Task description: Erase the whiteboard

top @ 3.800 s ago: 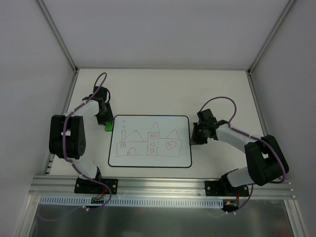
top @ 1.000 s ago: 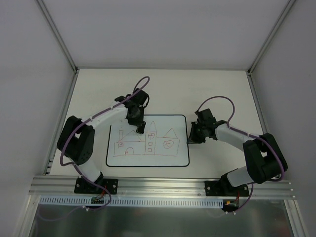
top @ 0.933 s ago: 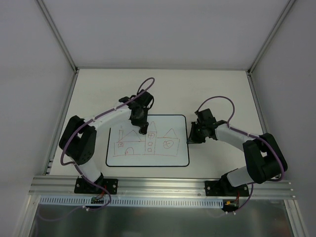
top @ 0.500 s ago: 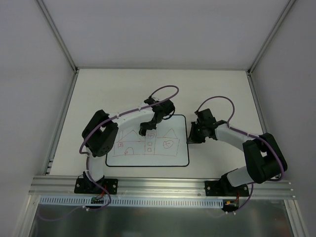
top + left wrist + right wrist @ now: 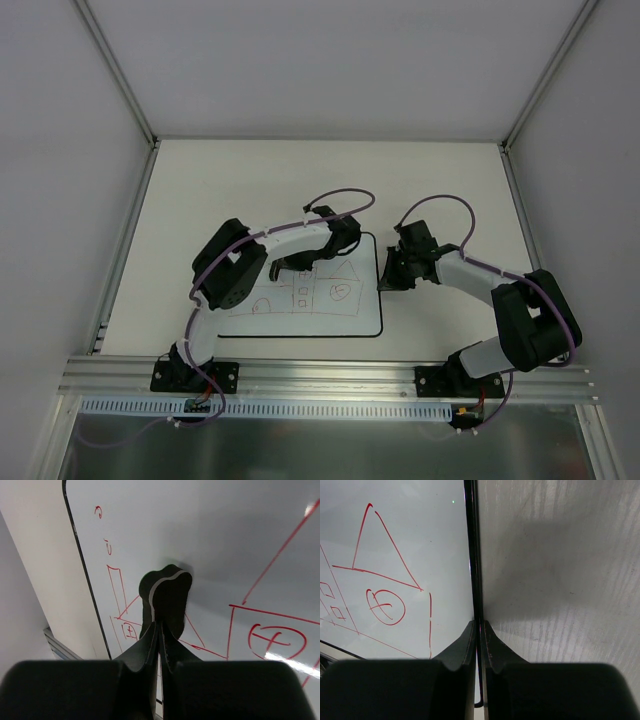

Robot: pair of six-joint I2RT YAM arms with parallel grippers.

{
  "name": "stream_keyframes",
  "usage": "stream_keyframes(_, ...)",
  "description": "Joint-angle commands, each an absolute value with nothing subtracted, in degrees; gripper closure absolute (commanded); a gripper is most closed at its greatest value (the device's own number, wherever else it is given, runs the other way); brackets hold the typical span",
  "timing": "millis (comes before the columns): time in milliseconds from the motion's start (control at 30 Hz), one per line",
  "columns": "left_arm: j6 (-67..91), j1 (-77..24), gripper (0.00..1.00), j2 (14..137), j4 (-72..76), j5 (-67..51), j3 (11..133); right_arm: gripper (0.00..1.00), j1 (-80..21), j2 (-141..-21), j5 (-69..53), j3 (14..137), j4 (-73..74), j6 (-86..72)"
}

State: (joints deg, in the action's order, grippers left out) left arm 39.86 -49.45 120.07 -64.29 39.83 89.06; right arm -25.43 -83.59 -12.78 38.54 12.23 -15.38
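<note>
The eraser has its dark felt toward my left gripper, so I need to tip the eraser green side up, then open and take its narrow middle (image 5: 167, 605) from above before wiping.
The whiteboard (image 5: 345, 318) lies flat mid-table with a red line drawing of houses (image 5: 340, 290). My left gripper (image 5: 300, 264) is over the board's upper middle. In the left wrist view it (image 5: 159, 626) is shut on a dark, wavy-edged eraser (image 5: 167, 597), which is held above the board (image 5: 210, 530) beside the red chimney. My right gripper (image 5: 388, 278) is at the board's right edge. In the right wrist view it (image 5: 479, 626) is shut on the black border, with the board (image 5: 410, 520) to its left.
The pale tabletop (image 5: 300, 180) surrounds the board and also shows in the right wrist view (image 5: 560, 555). White walls with aluminium posts close the left (image 5: 125, 235), back and right sides. A metal rail (image 5: 330, 375) runs along the near edge by the arm bases.
My left arm has swept from the board's left side rightward across its top with the eraser. The right gripper has stayed on the board's right edge.
</note>
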Motion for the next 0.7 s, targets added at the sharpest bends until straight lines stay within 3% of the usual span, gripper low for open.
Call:
stream_keyframes(0, 41.7, -51.1, 1.00, 121.7, -65.8, 39.1, 92.3, 0.94, -25.9, -85.1, -9.8, 36.2, 14.2, -14.7)
stream_keyframes(400, 43.2, -54.1, 0.64, 120.4, -65.7, 34.2, 96.1, 0.93, -25.9, -84.9, -9.9, 36.1, 14.2, -14.8)
stream_keyframes(567, 42.3, -54.0, 0.36, 115.6, -65.4, 34.1, 98.3, 0.92, -25.9, -84.8, -10.1, 36.3, 14.3, -14.6)
stream_keyframes(667, 41.0, -53.1, 0.30, 111.9, -64.3, 32.5, 98.0, 0.92, -25.9, -84.7, -10.1, 36.4, 14.4, -14.5)
